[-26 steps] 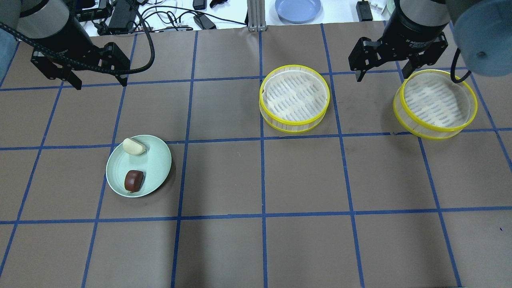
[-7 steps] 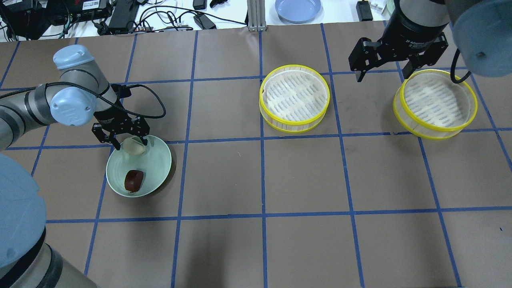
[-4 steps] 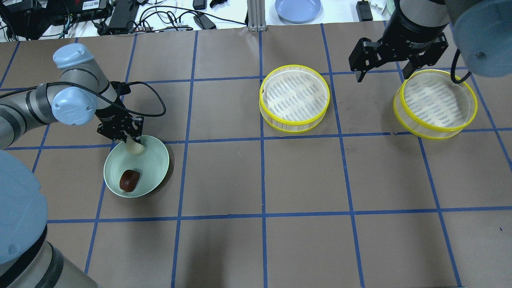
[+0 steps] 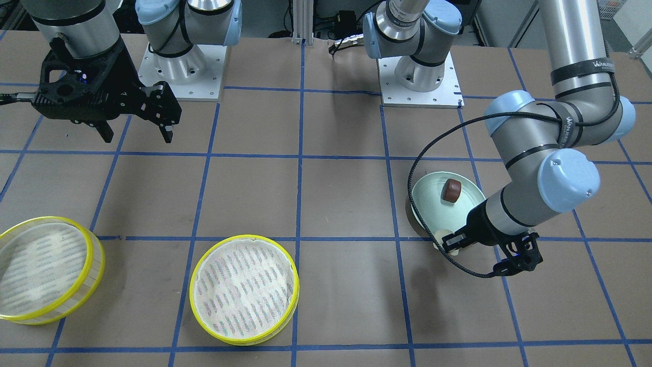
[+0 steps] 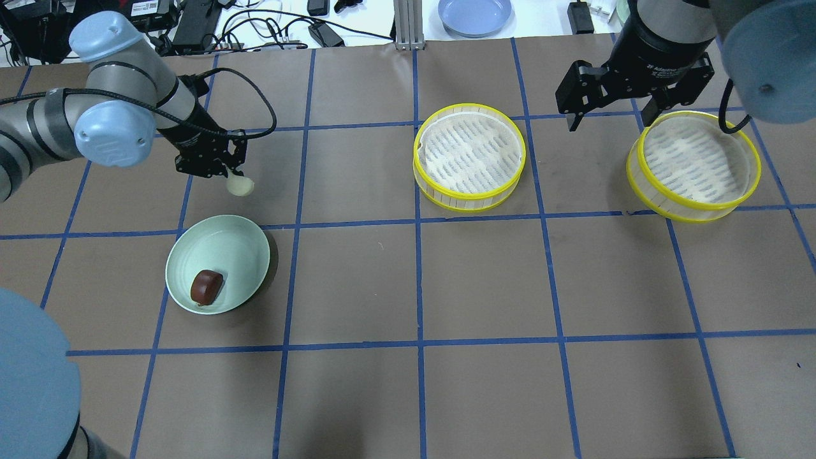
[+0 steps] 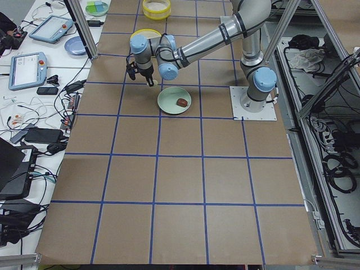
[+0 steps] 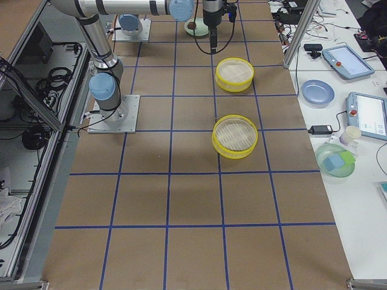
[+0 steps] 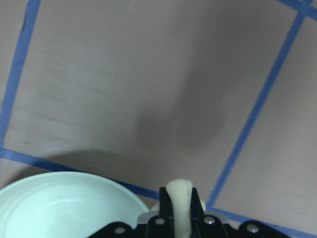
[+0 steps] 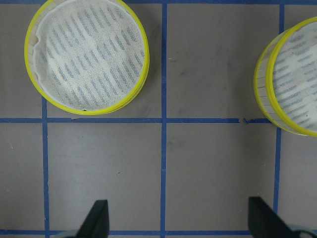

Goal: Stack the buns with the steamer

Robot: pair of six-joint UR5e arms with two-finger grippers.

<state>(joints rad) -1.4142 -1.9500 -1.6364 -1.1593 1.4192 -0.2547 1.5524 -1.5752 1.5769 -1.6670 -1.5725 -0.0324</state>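
My left gripper needs to set the pale cream bun down inside the mid-table steamer tray [image 4: 271, 269], near its plate-side rim.
My left gripper [image 5: 233, 180] is shut on the pale cream bun [image 5: 241, 186] and holds it above the table, just behind the pale green plate [image 5: 245, 245]. The left wrist view shows the bun [image 8: 179, 198] pinched between the fingers. The dark reddish-brown bun [image 5: 206, 286] lies on the plate. Two yellow-rimmed steamer trays stand empty, one mid-table [image 5: 469, 155] and one at the right [image 5: 695, 162]. My right gripper [image 5: 611, 118] is open and empty, hovering between them at the back. The front view shows the held bun [image 4: 451, 239] and the brown bun [image 4: 451, 190].
A blue plate [image 5: 475, 14], cables and devices lie beyond the table's back edge. The brown table surface carries a blue tape grid. The right wrist view shows both trays [image 9: 87, 59] [image 9: 297, 84] below the open fingers.
My left arm came down to the plate, shut on the cream bun and lifted it up and back off the plate. The plate shifted slightly left. The right arm has not moved.
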